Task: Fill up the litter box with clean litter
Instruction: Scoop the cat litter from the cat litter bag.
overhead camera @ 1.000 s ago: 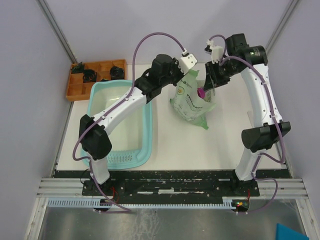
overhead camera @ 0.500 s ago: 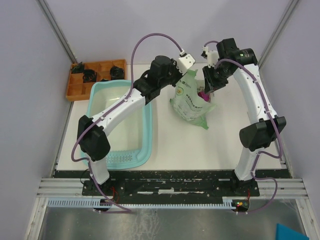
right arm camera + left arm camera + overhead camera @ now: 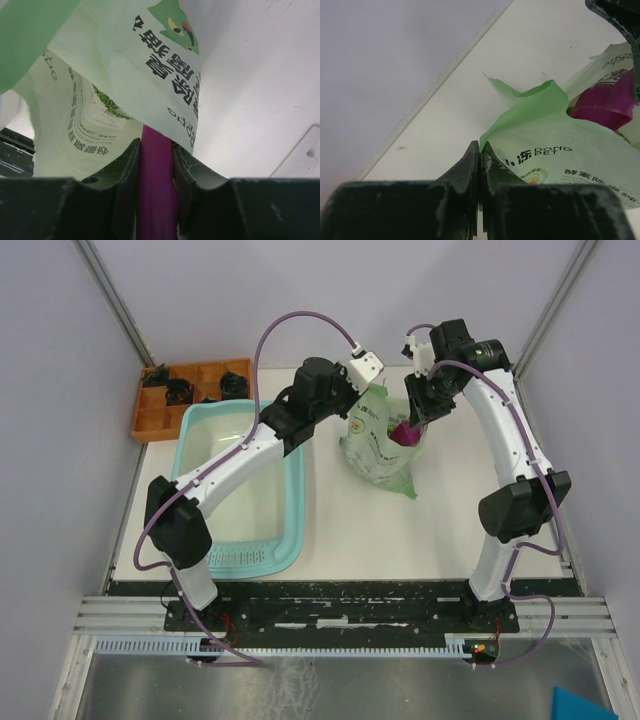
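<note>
Next, my left gripper sets the pale green printed bag down and lets it go on the white tabletop (image 3: 344, 462), right up close against the light-teal litter box.
The light-teal litter box (image 3: 297, 502) lies on the left of the table, partly under my left arm. The pale green printed bag (image 3: 378, 448) stands right of it. My left gripper (image 3: 366, 390) is shut on the bag's top edge (image 3: 492, 131), with fingertips meeting (image 3: 479, 148). My right gripper (image 3: 416, 410) is shut on the magenta scoop's handle (image 3: 156, 172), fingertips either side (image 3: 156, 146). The scoop head (image 3: 404, 430) sits in the bag's mouth and also shows in the left wrist view (image 3: 607, 100). Green litter granules (image 3: 107, 103) show inside the bag.
An orange compartment tray (image 3: 152, 420) with small black parts sits at the back left, just behind the litter box. The table's back edge and grey wall (image 3: 395, 60) run close behind the bag. Bare white tabletop (image 3: 400, 530) lies in front of the bag.
My right arm has swung left and down, bringing the scoop a little further down in the bag's mouth. My left gripper has kept hold of the bag's edge and shifted slightly left and to the front.
</note>
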Robot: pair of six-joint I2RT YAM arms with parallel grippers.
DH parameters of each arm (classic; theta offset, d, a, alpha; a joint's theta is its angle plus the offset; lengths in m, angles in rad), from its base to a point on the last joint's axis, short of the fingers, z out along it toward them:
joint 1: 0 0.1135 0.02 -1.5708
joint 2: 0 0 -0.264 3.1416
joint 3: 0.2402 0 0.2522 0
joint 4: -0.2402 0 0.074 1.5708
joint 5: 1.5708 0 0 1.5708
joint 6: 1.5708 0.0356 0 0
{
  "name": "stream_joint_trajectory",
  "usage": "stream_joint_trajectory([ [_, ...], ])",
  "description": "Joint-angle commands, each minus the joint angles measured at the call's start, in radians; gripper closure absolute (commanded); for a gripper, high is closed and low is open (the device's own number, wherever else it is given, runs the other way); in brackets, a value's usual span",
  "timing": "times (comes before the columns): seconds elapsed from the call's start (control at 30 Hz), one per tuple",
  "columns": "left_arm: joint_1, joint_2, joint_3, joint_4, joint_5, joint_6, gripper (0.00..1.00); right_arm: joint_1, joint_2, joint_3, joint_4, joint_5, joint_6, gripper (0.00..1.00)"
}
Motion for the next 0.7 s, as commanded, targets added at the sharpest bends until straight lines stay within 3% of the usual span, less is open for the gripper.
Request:
stream_joint_trajectory([
  [0.0,0.016,-0.060,0.023,0.092,-0.031,-0.039,0.97,-0.007,0.029,-0.074,0.047,0.078,0.015,0.98],
  [0.67,0.016,0.010,0.067,0.073,0.018,-0.076,0.97,0.049,0.116,-0.330,0.265,0.035,0.076,0.98],
])
